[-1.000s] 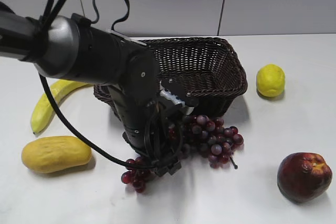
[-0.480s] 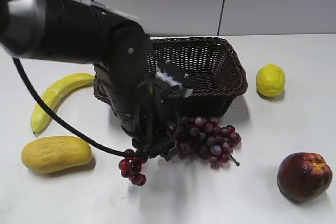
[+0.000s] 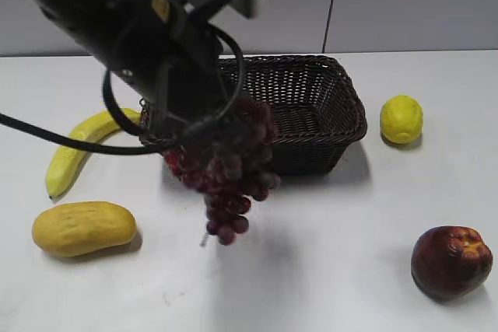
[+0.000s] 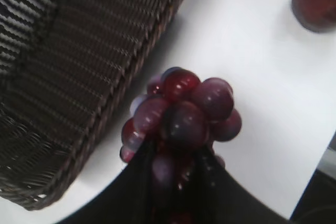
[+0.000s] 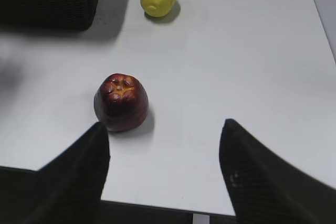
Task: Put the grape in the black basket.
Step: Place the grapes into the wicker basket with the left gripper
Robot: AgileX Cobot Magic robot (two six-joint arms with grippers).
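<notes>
Next, my left gripper lets go of the grape around the middle of the black basket [image 3: 243, 102], a bit toward the basket's back side.
The grape [image 3: 229, 165] is a bunch of dark red-purple grapes hanging in the air in front of the black basket's [image 3: 311, 95] near left corner. My left gripper [image 3: 204, 126] is shut on the top of the bunch; its jaws are mostly hidden by the arm. In the left wrist view the grapes [image 4: 184, 114] sit between the dark fingers [image 4: 176, 166], with the basket's woven wall [image 4: 79, 77] to the left. My right gripper [image 5: 163, 129] is open and empty above the table, out of the exterior view.
A banana [image 3: 78, 145] and a yellow oblong fruit [image 3: 82, 227] lie at the left. A lemon [image 3: 401, 118] sits right of the basket. A dark red apple-like fruit [image 3: 451, 260] lies at the front right, and also shows in the right wrist view [image 5: 121, 102].
My left gripper has lifted the grape off the table; the bunch now hangs in the air by the basket's front, and the arm has risen.
</notes>
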